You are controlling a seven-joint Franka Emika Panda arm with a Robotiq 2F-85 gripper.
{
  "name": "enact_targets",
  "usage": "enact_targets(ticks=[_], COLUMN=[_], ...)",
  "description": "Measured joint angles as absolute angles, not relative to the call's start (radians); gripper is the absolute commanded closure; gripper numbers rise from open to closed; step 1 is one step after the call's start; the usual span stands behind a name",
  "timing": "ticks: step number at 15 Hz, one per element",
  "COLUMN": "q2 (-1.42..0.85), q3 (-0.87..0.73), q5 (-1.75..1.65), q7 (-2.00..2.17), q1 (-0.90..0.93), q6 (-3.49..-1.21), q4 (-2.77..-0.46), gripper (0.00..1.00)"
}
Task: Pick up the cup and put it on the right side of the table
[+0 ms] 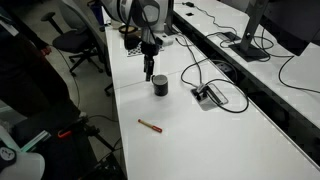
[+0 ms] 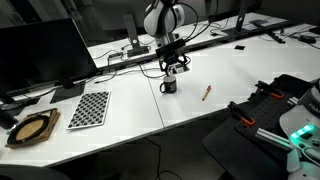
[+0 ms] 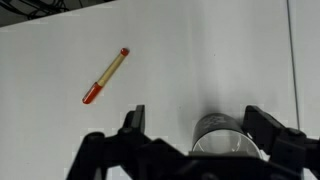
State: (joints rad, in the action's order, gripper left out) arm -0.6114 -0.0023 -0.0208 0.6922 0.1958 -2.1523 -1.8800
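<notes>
The robot's gripper should next move down to the cup's rim (image 1: pixel 160 81) (image 3: pixel 197 143) on the side toward the brown-red stick and close there.
The cup (image 1: pixel 160 86) is a small dark mug standing upright on the long white table (image 1: pixel 215 135). It also shows in an exterior view (image 2: pixel 169 86) and in the wrist view (image 3: pixel 226 138), where its light rim sits between my fingers, nearer the right one. My gripper (image 1: pixel 150 72) hangs just above and beside the cup in both exterior views (image 2: pixel 174 70). In the wrist view my gripper (image 3: pixel 198 125) is open, with both fingers apart from the cup.
A thin brown-red stick (image 1: pixel 150 125) lies on the table near the cup, and shows in the wrist view (image 3: pixel 105 77). Black cables and a grey socket box (image 1: pixel 210 96) lie close by. A checkerboard (image 2: pixel 88 108) and monitors stand further along.
</notes>
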Motion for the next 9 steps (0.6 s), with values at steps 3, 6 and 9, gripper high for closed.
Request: enact_targets(ticks=[3, 6, 9], q2=[-0.613, -0.614, -0.633], q3=[0.000, 0.036, 0.069], q5=[-0.017, 0.062, 0.168], q7=[0.682, 0.531, 0.337], q1=[0.195, 0.158, 0.092], q6=[-2.150, -2.216, -2.266], q4=[-1.873, -1.884, -1.885], gripper=[0.00, 0.00, 0.00])
